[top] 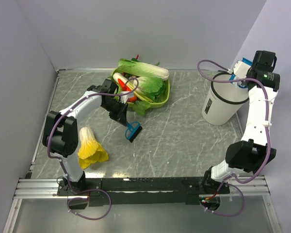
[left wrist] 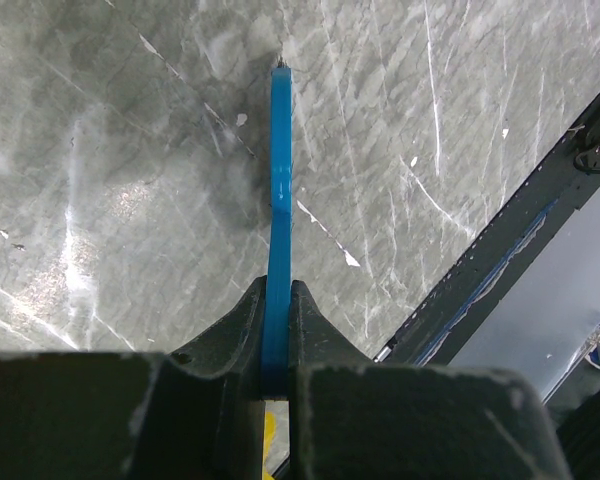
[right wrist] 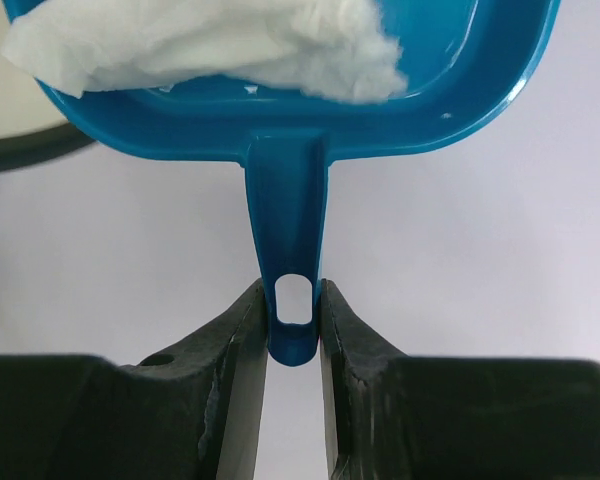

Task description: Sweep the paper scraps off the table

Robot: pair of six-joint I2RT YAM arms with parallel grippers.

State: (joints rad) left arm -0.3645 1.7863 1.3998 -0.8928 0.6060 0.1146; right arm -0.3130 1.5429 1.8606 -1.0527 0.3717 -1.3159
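The robot's left gripper needs to release the blue brush on the table [top: 128, 140] [left wrist: 239, 245] between the green basket and the metal rail.
White paper scraps [right wrist: 210, 45] lie bunched in a blue dustpan [right wrist: 280, 125]. My right gripper [right wrist: 294, 305] is shut on the dustpan's handle and holds it up at the far right, by the rim of the white bin [top: 222, 102]; from the top view this gripper [top: 242, 78] is beside the bin's top. My left gripper [left wrist: 277, 295] is shut on a blue brush [left wrist: 279, 170], seen edge-on, its end over the table [left wrist: 130, 150]. In the top view the brush [top: 133, 131] hangs below the left gripper [top: 120, 115] mid-table. No wads show on the table [top: 184, 141].
A green basket [top: 164, 99] of leafy vegetables stands at the back centre, close behind the left gripper. A yellow-and-white leafy vegetable [top: 89, 148] lies at the front left by the left arm. Grey walls enclose the table; a metal rail [top: 150, 187] runs along the near edge.
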